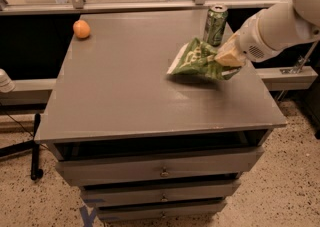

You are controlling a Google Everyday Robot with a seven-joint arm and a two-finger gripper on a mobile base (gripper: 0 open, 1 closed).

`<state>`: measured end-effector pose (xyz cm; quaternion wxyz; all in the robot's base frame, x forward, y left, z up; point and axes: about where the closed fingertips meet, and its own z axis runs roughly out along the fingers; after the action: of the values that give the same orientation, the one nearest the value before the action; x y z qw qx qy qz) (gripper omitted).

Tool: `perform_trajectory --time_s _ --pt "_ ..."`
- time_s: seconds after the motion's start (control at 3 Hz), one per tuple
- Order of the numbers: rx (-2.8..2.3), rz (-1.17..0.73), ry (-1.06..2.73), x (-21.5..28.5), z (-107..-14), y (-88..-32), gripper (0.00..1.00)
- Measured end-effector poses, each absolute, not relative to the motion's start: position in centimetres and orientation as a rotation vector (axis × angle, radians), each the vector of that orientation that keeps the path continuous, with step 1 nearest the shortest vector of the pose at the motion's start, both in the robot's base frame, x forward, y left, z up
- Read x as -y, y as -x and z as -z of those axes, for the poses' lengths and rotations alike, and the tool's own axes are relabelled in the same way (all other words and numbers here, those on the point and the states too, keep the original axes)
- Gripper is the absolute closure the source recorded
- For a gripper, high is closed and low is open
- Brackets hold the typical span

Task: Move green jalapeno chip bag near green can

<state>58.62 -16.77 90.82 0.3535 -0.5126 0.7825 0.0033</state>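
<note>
Next, my gripper lets go of the green jalapeno chip bag on the grey tabletop [204,58] just in front of the green can.
The green jalapeno chip bag [196,61] hangs crumpled in my gripper [226,59], held a little above the grey tabletop at the right side. The gripper comes in from the right on a white arm and is shut on the bag's right end. The green can [215,24] stands upright just behind the bag, near the table's back right edge. The bag's top nearly overlaps the can's base in this view.
A small orange fruit [81,29] sits at the back left of the grey table [130,96]. The table has drawers below its front edge. A rail and glass run along the back. A dark stand base lies on the floor at the left.
</note>
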Motion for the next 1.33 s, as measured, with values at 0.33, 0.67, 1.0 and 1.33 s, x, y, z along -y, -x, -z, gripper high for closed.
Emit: perform_trajectory --time_s 0.33,0.67,1.0,1.33 --pt "-2.056 0.028 1.316 19.9 -89.5 -60.9 1.0" --pt "-2.053 0.011 1.364 21.0 -88.0 -62.7 1.0" --pt "-2.029 -0.021 1.436 20.9 -86.9 -64.3 1.0" --pt "-2.001 -0.054 1.498 20.0 -86.3 -65.6 0.82"
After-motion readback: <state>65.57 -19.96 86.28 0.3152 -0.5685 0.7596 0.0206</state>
